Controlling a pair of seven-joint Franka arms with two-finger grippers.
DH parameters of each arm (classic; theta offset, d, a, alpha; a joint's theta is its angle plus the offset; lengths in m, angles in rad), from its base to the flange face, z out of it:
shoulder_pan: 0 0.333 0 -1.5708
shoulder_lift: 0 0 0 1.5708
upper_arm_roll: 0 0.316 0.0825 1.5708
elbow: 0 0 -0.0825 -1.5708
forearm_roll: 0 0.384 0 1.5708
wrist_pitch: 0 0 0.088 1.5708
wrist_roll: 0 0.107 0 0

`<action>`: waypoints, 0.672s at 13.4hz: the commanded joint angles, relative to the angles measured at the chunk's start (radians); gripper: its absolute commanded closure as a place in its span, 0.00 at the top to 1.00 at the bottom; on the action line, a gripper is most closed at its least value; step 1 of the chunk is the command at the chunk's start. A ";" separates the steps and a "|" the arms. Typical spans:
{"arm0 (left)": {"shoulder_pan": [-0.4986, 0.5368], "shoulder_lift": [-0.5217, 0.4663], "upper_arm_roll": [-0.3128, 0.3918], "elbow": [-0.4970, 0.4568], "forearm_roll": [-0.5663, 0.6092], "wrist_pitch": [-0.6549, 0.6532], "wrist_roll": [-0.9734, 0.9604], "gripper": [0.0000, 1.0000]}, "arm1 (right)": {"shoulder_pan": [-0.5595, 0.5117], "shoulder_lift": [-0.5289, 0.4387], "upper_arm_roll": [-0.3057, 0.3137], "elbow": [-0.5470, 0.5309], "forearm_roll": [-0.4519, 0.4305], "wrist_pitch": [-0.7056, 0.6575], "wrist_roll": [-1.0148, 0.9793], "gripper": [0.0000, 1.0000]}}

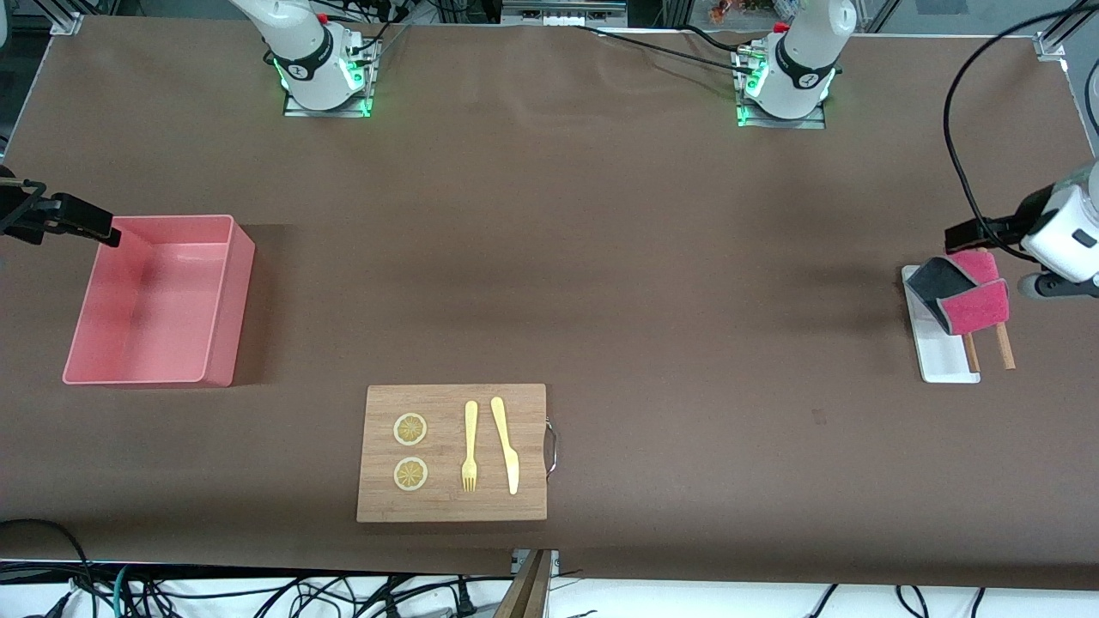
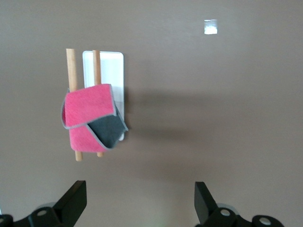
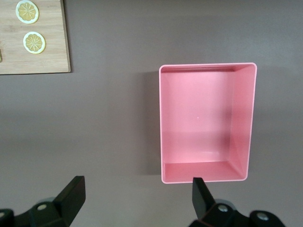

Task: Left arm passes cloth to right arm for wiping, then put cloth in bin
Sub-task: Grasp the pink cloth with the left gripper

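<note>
The cloth has its pink edge [image 1: 1003, 297] [image 2: 70, 118] on the side away from the white tray, and I need to grab it there next with my left gripper.
The cloth [image 1: 962, 296], crimson-pink with a dark grey face folded out, hangs over two wooden sticks on a flat white tray [image 1: 940, 365] at the left arm's end of the table. It also shows in the left wrist view [image 2: 87, 111]. My left gripper [image 1: 1043, 262] is up in the air beside the cloth, open and empty, over bare table [image 2: 139, 201]. The salmon-pink bin [image 1: 225, 296] stands empty at the right arm's end. My right gripper [image 1: 51, 219] is open and empty in the air beside the bin [image 3: 241, 123], at its outer edge [image 3: 137, 198].
A wooden board [image 1: 451, 506] with a metal handle lies nearer the front camera, mid-table. It bears two lemon slices [image 1: 409, 429], a yellow fork [image 1: 470, 446] and a yellow knife [image 1: 506, 446]. The board's corner shows in the right wrist view [image 3: 52, 56].
</note>
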 commanded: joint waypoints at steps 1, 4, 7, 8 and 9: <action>0.118 0.026 -0.005 -0.144 0.023 0.251 0.175 1.00 | 0.008 0.021 0.003 -0.001 0.010 0.005 0.003 1.00; 0.221 0.107 -0.005 -0.175 0.025 0.358 0.260 1.00 | 0.016 0.026 0.003 -0.002 0.006 0.017 -0.001 1.00; 0.301 0.190 -0.006 -0.143 0.014 0.407 0.321 1.00 | 0.040 0.049 0.003 -0.003 0.003 0.015 -0.006 1.00; 0.319 0.210 -0.006 -0.132 0.011 0.407 0.346 1.00 | 0.040 0.057 0.003 -0.002 0.003 0.015 -0.007 1.00; 0.327 0.216 -0.008 -0.131 0.000 0.408 0.348 1.00 | 0.039 0.058 0.003 -0.004 0.004 0.015 -0.009 1.00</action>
